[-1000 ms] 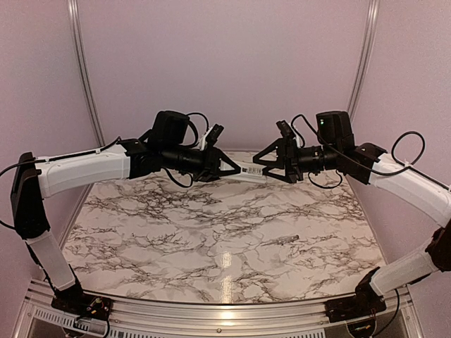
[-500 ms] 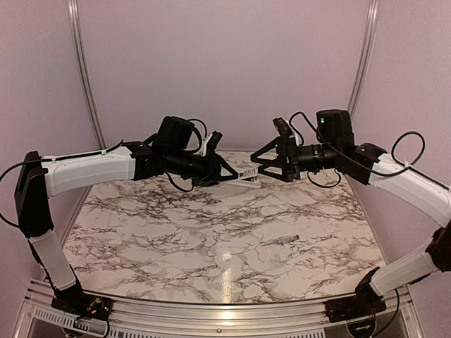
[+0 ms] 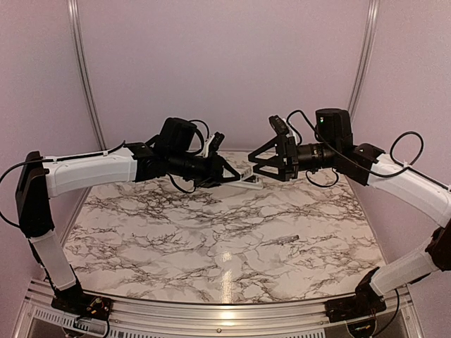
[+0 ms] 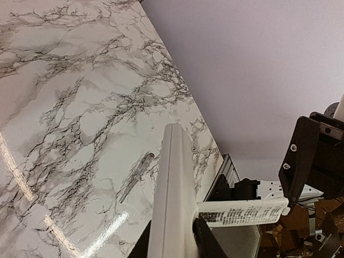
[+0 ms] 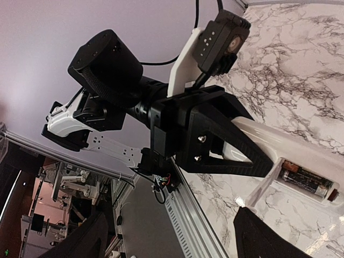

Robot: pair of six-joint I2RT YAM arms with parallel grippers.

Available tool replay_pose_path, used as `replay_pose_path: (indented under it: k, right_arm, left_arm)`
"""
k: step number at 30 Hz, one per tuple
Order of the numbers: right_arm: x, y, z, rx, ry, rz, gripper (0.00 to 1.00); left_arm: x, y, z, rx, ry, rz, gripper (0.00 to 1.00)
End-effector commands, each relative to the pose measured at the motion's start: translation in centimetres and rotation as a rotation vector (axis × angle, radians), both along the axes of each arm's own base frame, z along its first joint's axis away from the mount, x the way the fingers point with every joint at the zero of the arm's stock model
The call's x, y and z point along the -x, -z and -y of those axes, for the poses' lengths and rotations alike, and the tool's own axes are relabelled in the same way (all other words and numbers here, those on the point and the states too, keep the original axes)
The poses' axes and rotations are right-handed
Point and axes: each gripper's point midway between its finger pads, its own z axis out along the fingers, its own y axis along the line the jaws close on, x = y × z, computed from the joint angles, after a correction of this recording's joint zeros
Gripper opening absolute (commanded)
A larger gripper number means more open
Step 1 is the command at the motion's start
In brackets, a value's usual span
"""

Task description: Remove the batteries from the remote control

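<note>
My left gripper needs to let go of the remote control on the marble (image 3: 219, 236) just past the bright streak of light.
My left gripper (image 3: 232, 174) is shut on the slim white remote control (image 3: 246, 179) and holds it in the air over the table's far side. In the left wrist view the remote (image 4: 173, 193) stands between my fingers, and a thin white labelled cover strip (image 4: 242, 212) sticks out sideways from it. In the right wrist view the remote's compartment is open, with dark batteries (image 5: 305, 181) lying inside. My right gripper (image 3: 255, 165) is open just right of the remote. The tip of one of its fingers (image 5: 263, 236) is at the cover strip's free end.
A thin grey pen-like stick (image 3: 283, 241) lies on the marble table (image 3: 176, 232) at the right of centre, and also shows in the left wrist view (image 4: 136, 176). Pink walls close the back and sides. An aluminium rail (image 3: 225, 313) runs along the near edge.
My right gripper has turned and risen slightly off the remote's end. My left gripper has shifted a little right with the remote, whose free end now tilts lower.
</note>
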Motion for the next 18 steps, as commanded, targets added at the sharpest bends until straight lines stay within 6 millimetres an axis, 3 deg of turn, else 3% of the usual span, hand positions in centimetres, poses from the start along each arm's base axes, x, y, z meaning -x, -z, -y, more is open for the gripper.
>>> replay_pose_path:
  k: [1,18]
  right_arm:
    - [0.0,1.3,-0.5,0.022,-0.012,-0.016,0.80]
    - [-0.6,3.8,-0.1,0.085,0.038,-0.056,0.80]
  left_arm:
    - [0.6,-3.1,1.2,0.086,0.039,0.075,0.00]
    - [-0.2,-1.5,0.6,0.022,-0.019,0.072,0.00]
